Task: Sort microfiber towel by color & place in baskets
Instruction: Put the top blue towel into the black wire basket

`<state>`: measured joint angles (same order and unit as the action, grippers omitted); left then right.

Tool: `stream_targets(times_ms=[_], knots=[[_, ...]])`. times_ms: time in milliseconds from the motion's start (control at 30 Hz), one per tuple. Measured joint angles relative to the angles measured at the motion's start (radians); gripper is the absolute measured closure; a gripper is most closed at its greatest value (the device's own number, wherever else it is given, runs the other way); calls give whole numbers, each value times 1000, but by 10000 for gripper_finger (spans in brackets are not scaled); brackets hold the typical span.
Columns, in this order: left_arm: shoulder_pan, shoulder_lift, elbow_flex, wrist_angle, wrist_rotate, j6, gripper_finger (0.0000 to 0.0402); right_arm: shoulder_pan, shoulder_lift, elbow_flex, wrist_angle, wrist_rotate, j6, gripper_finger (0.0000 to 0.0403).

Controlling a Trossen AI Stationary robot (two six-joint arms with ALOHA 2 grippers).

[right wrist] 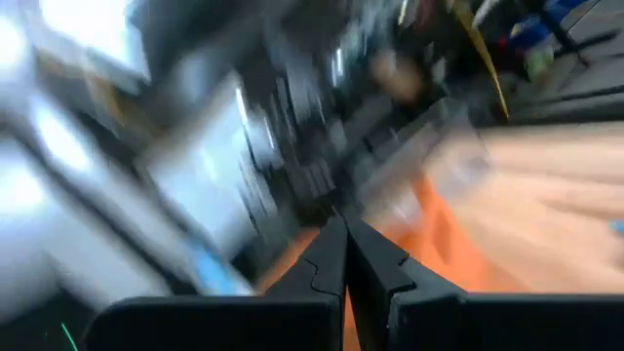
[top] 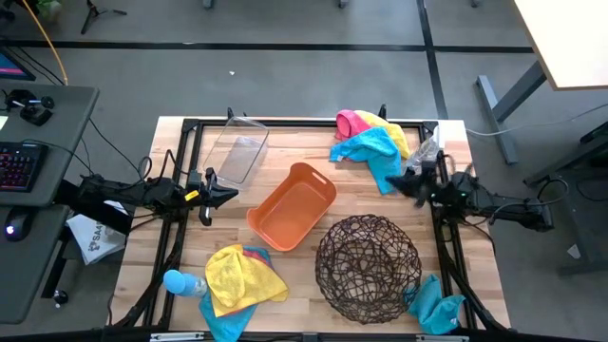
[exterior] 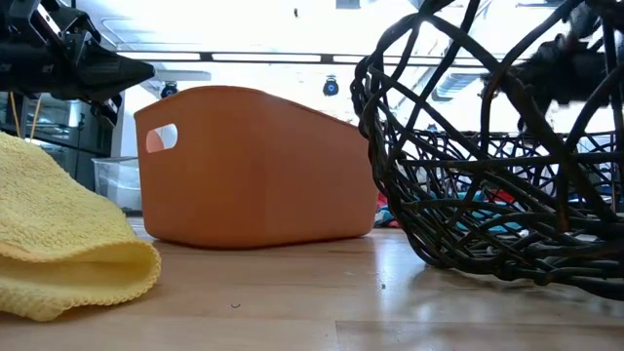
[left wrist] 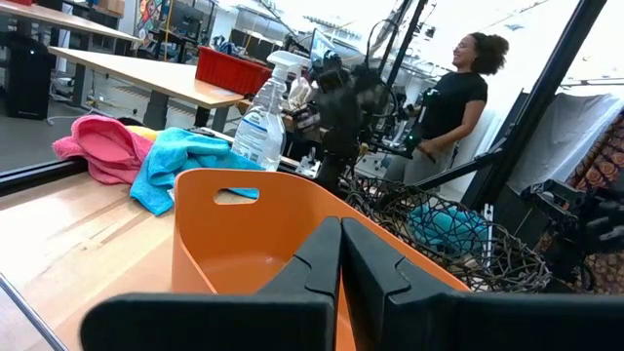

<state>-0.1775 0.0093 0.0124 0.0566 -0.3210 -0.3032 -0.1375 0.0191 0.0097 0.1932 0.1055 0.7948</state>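
Observation:
The robot's right gripper should next move to the sky blue towel's folded middle [top: 365,148], next to the pink towel in the far heap, and close there.
My left gripper [top: 231,195] is shut and hovers off the table between the clear bin [top: 237,152] and the orange tub [top: 293,206]; its wrist view shows the fingers [left wrist: 340,244] closed before the tub's rim. My right gripper [top: 394,180] is shut, well above the table, and a sky blue towel [top: 372,152] lies in a heap with a pink [top: 350,122] and a yellow towel [top: 394,133] by the far right edge. A yellow towel [top: 242,274] lies over pink and blue ones at the near left. Another blue towel [top: 437,306] lies near right, beside the round wire basket [top: 369,264].
A clear plastic bottle [top: 427,147] stands beside the far towel heap, close to my right arm. A blue-capped bottle [top: 178,282] lies by the near left towels. A black frame runs around the table's edges. A person [left wrist: 450,102] stands beyond the table in the left wrist view.

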Motion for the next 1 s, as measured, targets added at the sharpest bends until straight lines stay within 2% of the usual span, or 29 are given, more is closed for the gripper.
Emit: stream_targets(times_ms=[67, 200, 300, 400, 467, 567, 633, 800, 1000], knots=[[0, 0, 0, 0, 0, 0, 401, -1, 1, 0, 124, 69, 117, 402], [0, 0, 0, -1, 0, 0, 401, 27, 73, 18, 456, 22, 140, 402], [0, 0, 0, -1, 0, 0, 401, 67, 204, 129, 481, -9, 82, 402], [0, 0, 0, 0, 0, 0, 401, 108, 383, 278, 298, -1, 30, 402], [0, 0, 0, 0, 0, 0, 401, 117, 526, 391, 126, 47, -7, 402], [0, 0, 0, 0, 0, 0, 401, 91, 736, 552, -106, 102, -1, 398], [0, 0, 0, 0, 0, 0, 401, 48, 868, 649, -222, 104, -65, 383], [0, 0, 0, 0, 0, 0, 401, -109, 1160, 888, -434, 116, -221, 299], [0, 0, 0, 0, 0, 0, 401, -301, 1490, 1196, -922, 174, -207, 168]])
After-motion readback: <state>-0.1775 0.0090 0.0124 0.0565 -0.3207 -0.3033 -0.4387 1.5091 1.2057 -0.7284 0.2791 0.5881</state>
